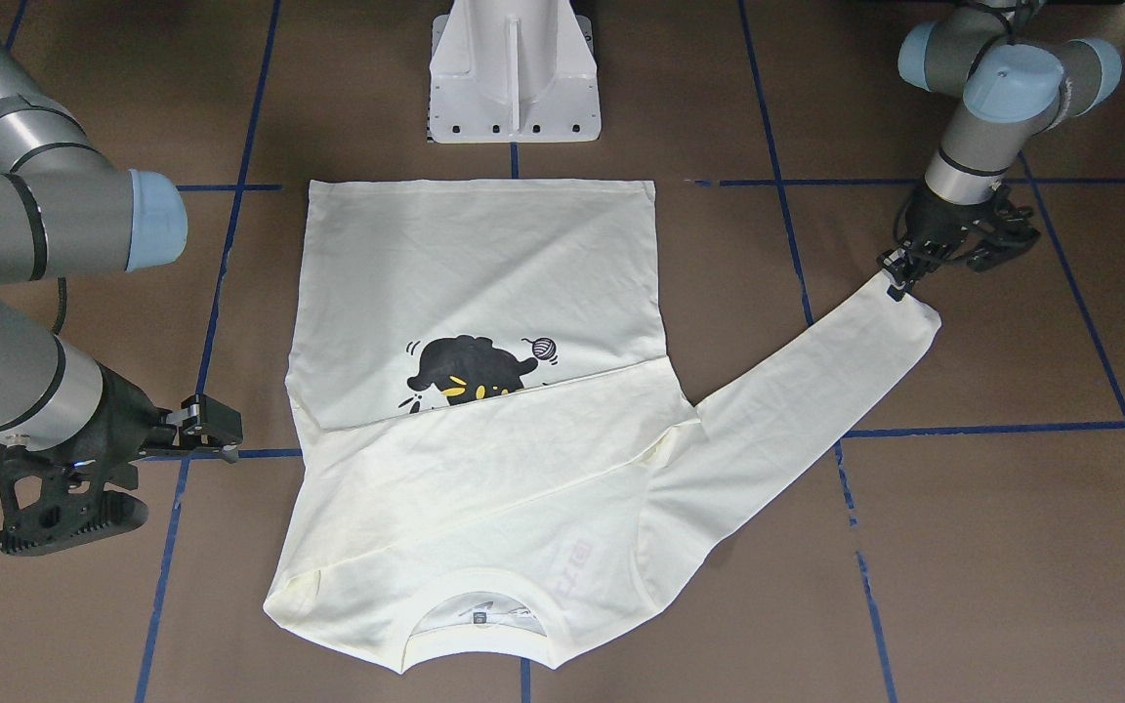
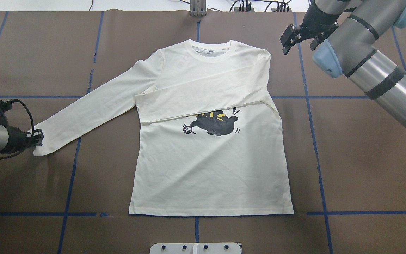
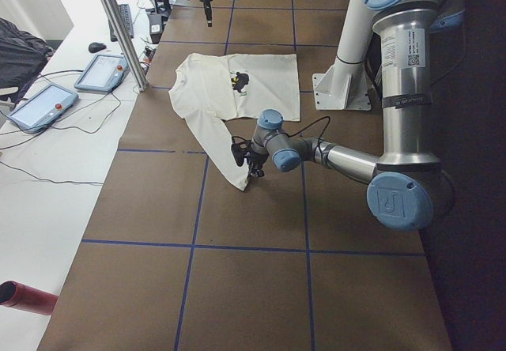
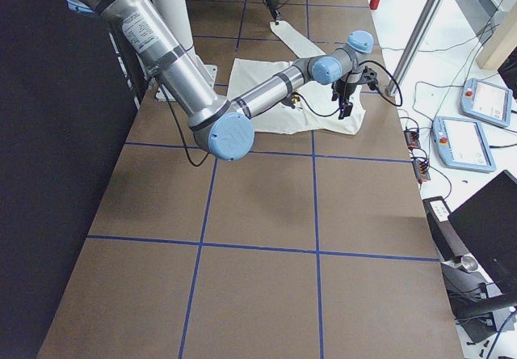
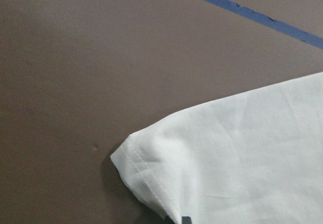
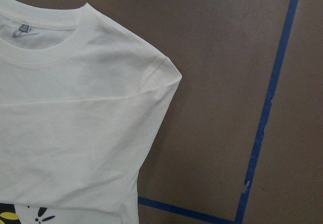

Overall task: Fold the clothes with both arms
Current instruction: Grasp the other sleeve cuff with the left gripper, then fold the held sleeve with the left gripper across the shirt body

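Next, my left gripper lets go of the cuff of the outstretched sleeve next to the shirt's opposite side edge, level with the cat print (image 1: pixel 310 383).
The cream-white long-sleeved T-shirt (image 2: pixel 210 169) lies flat and print-up on the brown table; it also shows in the front view (image 1: pixel 475 264). One sleeve (image 2: pixel 203 91) is folded across the chest and covers the top of the black cat print (image 2: pixel 217 123). The other sleeve (image 2: pixel 90 113) stretches out sideways. My left gripper (image 2: pixel 38 138) is shut on that sleeve's cuff (image 5: pixel 227 158), low at the table; it also shows in the front view (image 1: pixel 899 283). My right gripper (image 2: pixel 298 49) is open and empty, above bare table beside the shirt's shoulder (image 6: pixel 101 108).
The white pedestal base (image 1: pixel 514 73) stands by the shirt's hem. Blue tape lines (image 2: pixel 72 176) cross the table. Off the table's far side are a metal pole (image 3: pixel 118 27) and teach pendants (image 3: pixel 103 70) on a white desk.
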You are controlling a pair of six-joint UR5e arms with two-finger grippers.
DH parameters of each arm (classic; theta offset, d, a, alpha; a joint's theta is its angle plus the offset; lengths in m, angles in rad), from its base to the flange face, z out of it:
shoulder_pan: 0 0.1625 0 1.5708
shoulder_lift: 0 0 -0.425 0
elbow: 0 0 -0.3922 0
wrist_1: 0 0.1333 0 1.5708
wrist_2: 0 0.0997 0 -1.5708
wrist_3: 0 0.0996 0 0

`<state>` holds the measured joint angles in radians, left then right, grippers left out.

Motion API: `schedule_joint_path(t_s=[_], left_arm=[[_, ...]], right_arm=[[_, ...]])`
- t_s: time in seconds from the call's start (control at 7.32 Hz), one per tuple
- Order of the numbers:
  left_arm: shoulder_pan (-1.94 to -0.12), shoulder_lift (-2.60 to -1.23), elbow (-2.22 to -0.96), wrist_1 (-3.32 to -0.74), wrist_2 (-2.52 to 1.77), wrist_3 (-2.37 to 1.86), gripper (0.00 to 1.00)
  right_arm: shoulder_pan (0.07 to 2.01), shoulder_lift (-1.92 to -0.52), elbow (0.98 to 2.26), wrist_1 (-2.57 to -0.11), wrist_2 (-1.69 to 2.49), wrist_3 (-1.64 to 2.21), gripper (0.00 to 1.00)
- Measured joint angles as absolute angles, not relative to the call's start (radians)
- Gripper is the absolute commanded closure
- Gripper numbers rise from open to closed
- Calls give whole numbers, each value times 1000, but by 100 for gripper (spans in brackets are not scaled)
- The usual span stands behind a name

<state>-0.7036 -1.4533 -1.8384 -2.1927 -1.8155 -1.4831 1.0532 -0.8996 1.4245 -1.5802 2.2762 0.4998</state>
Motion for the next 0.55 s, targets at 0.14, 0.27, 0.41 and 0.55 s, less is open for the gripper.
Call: schedule_joint_path(t_s=[0.14,0.27,0.41,0.55], left_arm=[[-729,-1459,-1855,-2192,-1821,-1482,100],[-764,-1482,-1870,-2188,-1835,-1482,100],[-799,-1541,-1877,-2157,-1849,-1483,100],[-821,-1658,-1874,-2059,-1853,-1484,100]], right_arm=[[1064,-938,1459,-1582,2277,499,0],[1085,-1002,1506,-1584,2281,497,0],[1109,-1078,1551,-1582,2291,492,0],[1132,-1147,1584,-1580,2310,490,0]])
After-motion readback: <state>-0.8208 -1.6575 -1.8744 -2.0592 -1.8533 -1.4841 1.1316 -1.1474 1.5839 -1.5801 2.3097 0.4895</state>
